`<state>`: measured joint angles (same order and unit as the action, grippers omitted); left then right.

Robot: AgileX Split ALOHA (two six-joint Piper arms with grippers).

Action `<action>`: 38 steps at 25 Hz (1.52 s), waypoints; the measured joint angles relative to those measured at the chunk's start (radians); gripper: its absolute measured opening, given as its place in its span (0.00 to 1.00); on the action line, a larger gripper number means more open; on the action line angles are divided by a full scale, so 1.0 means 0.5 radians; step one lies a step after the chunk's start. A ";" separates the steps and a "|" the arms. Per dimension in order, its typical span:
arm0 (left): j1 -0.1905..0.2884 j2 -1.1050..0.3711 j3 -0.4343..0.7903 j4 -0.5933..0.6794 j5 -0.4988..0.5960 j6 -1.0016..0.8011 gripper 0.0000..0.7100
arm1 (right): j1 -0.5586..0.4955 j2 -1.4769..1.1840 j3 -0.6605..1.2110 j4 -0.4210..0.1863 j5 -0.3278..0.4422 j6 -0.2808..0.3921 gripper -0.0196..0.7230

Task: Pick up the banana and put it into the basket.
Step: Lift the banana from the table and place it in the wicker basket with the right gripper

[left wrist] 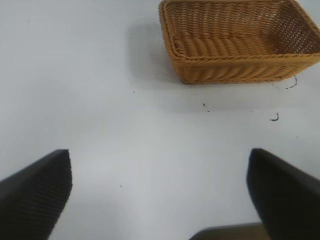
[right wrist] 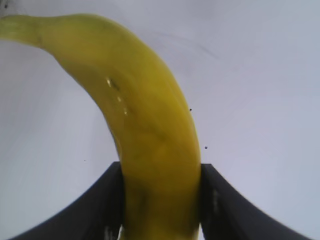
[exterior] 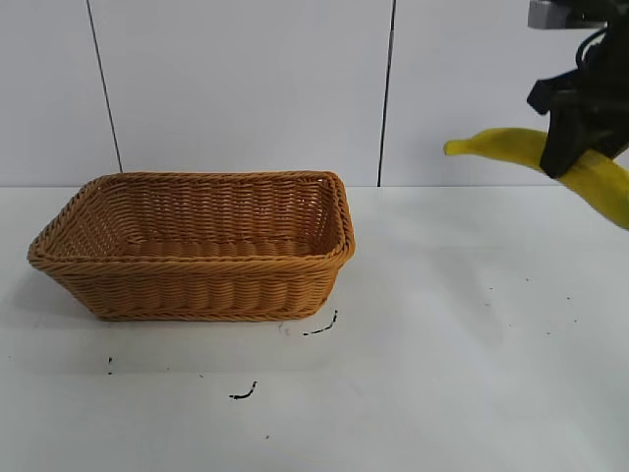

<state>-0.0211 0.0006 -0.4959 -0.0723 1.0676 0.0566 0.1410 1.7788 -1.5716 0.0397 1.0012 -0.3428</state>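
I need to use my right gripper for the yellow banana, which now hangs well above the table. I need to lay it down lengthwise on the middle of the tan woven basket's bottom [exterior: 208,237].
The yellow banana [exterior: 511,147] hangs in the air at the far right, well above the table, gripped near its middle by my right gripper [exterior: 570,147], which is shut on it. In the right wrist view the banana [right wrist: 145,125] runs between the two black fingers [right wrist: 100,205]. The tan woven basket [exterior: 197,295] stands on the table at the left and holds nothing. It also shows in the left wrist view [left wrist: 235,70]. My left gripper [left wrist: 160,185] is open over bare table, apart from the basket, and is out of the exterior view.
The white table [exterior: 442,374] has a few small black marks [exterior: 243,393] in front of the basket. A white panelled wall [exterior: 246,79] stands behind.
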 joint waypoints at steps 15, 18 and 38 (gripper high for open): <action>0.000 0.000 0.000 0.000 0.000 0.000 0.97 | 0.661 0.577 -0.859 -0.111 0.024 -0.360 0.43; 0.000 0.000 0.000 0.000 0.000 0.000 0.97 | 0.787 0.749 -1.039 -0.111 0.020 -0.491 0.43; 0.000 0.000 0.000 0.000 0.000 0.000 0.97 | 0.924 1.375 -1.212 0.050 -0.540 -0.927 0.43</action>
<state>-0.0211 0.0006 -0.4959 -0.0723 1.0676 0.0566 0.6031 2.4666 -2.1776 0.0648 0.7312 -0.8064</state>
